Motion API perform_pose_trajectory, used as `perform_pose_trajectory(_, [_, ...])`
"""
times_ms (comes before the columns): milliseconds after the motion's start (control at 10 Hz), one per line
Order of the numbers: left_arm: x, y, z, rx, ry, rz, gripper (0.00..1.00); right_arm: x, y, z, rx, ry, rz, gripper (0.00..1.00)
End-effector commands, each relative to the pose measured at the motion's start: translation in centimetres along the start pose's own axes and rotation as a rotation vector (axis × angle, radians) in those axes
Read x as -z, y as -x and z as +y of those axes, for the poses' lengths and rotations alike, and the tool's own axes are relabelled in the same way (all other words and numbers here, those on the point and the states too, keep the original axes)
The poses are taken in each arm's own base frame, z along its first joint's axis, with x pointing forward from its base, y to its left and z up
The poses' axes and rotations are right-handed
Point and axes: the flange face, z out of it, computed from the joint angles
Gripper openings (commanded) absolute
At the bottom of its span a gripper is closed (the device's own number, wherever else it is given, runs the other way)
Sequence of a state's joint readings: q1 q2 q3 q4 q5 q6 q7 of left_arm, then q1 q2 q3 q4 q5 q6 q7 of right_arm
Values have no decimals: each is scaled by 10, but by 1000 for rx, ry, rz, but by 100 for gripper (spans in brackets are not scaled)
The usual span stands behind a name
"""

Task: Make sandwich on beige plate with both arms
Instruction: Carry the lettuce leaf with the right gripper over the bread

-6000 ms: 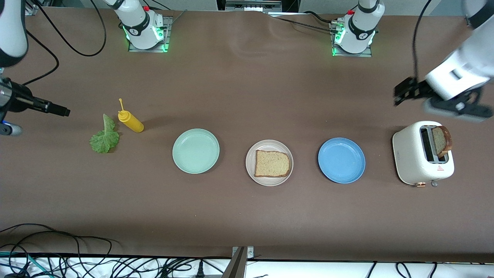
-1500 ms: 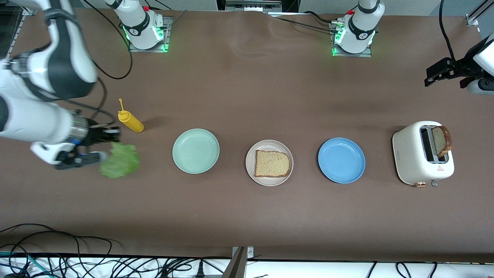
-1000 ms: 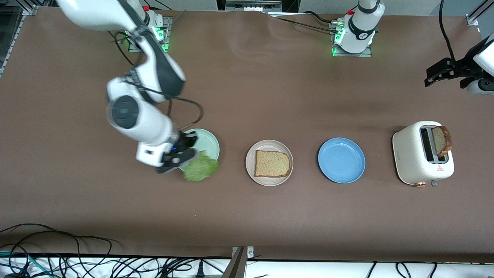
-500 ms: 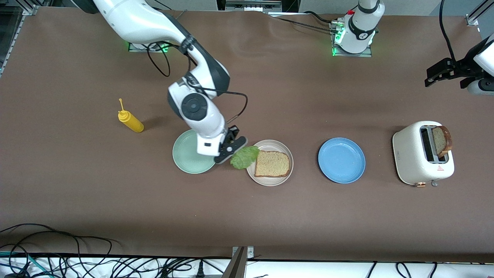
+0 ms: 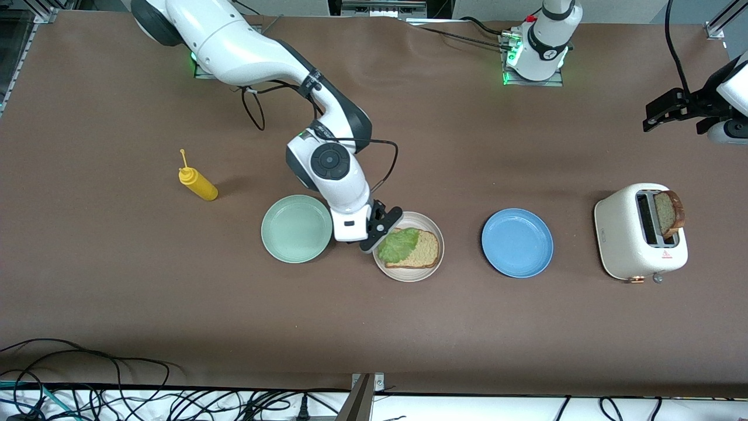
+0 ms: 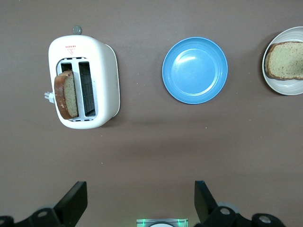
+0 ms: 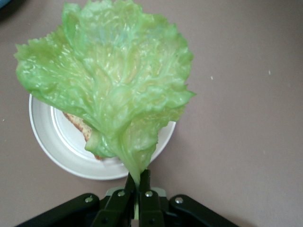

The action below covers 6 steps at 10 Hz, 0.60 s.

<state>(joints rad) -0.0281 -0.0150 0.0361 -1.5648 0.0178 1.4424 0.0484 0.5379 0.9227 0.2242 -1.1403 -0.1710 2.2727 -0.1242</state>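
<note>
My right gripper needs to release the green lettuce leaf on top of the bread slice (image 5: 418,256) (image 7: 112,98) on the beige plate.
The beige plate (image 5: 435,261) sits mid-table with one bread slice (image 5: 425,251) on it. My right gripper (image 5: 383,229) is shut on the stem of a ruffled green lettuce leaf (image 5: 398,244) and holds it over the plate's edge and the slice. In the right wrist view the lettuce (image 7: 111,90) hangs from the gripper (image 7: 138,182) over the plate (image 7: 57,149), hiding most of the bread. A second bread slice (image 5: 669,213) stands in the white toaster (image 5: 634,237). My left gripper (image 5: 660,114) is open and empty, waiting above the table near the toaster; its fingers (image 6: 73,203) show wide apart.
A mint green plate (image 5: 296,228) lies beside the beige plate toward the right arm's end, a blue plate (image 5: 517,242) toward the left arm's end. A yellow squeeze bottle (image 5: 198,184) stands farther toward the right arm's end. Cables lie along the table's near edge.
My right arm picked up the lettuce near the yellow bottle and carried it past the mint green plate to over the beige plate. The left arm moved a little, then stayed still.
</note>
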Motion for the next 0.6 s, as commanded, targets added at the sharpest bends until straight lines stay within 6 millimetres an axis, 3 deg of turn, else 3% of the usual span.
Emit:
perform_pose_trajectory(0, [3, -1, -2, 6, -27, 7, 100, -9, -11, -1, 92, 28, 58, 0])
perform_pose_trajectory(200, [3, -1, -2, 7, -27, 7, 100, -33, -12, -12, 134, 68, 115, 0])
perform_pose_trajectory(500, [3, -1, -1, 6, -27, 7, 100, -49, -12, -32, 127, 84, 118, 0])
